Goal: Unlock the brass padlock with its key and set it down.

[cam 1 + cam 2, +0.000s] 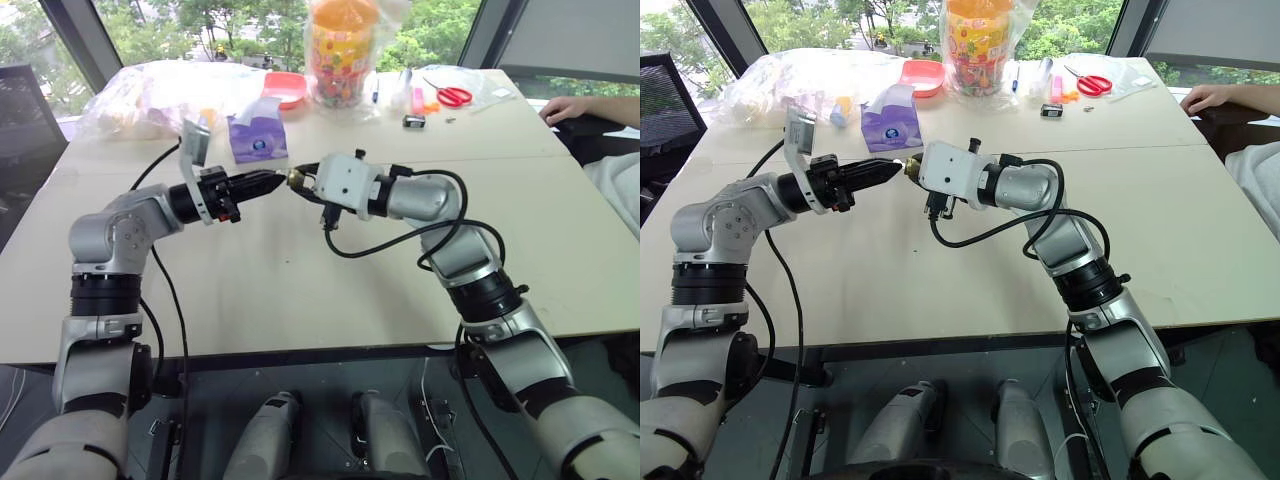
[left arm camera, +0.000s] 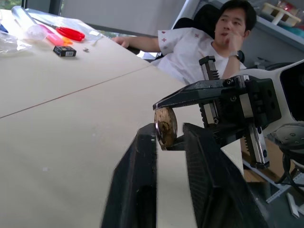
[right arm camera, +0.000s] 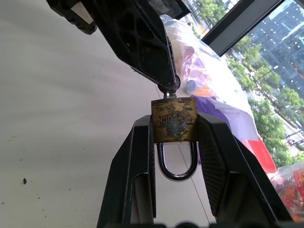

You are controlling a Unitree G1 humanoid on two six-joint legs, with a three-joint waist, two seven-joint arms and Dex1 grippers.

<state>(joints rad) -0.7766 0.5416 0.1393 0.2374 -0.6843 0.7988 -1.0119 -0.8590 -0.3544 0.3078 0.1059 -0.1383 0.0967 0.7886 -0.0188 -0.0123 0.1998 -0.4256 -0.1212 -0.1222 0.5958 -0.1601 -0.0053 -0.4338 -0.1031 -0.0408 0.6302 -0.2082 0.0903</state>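
The shackle points back between the robot's right fingers, so next the left gripper should open and take the padlock's brass body [image 3: 174, 120] to free the shackle.
The brass padlock [image 3: 174, 126] hangs in the air above the table [image 1: 300, 290], clamped by its sides in my right gripper [image 3: 174, 121], which is shut on it. Its silvery shackle [image 3: 177, 167] points back between the right fingers [image 3: 137, 161]. My left gripper [image 1: 278, 181] faces it nose to nose, level, and is slightly open. A sliver of the key [image 3: 167, 95] shows between the left tips and the padlock's keyhole face [image 2: 165, 127]. Both grippers meet at the middle of the table, in front of a purple tissue pack [image 1: 257, 138].
At the back stand an orange jar in a clear bag [image 1: 343, 45], a red bowl [image 1: 286, 88], plastic bags [image 1: 160, 95], red scissors [image 1: 453, 95] and a small black-and-silver item [image 1: 414, 121]. A person's hand [image 1: 565, 108] rests at the far right edge.
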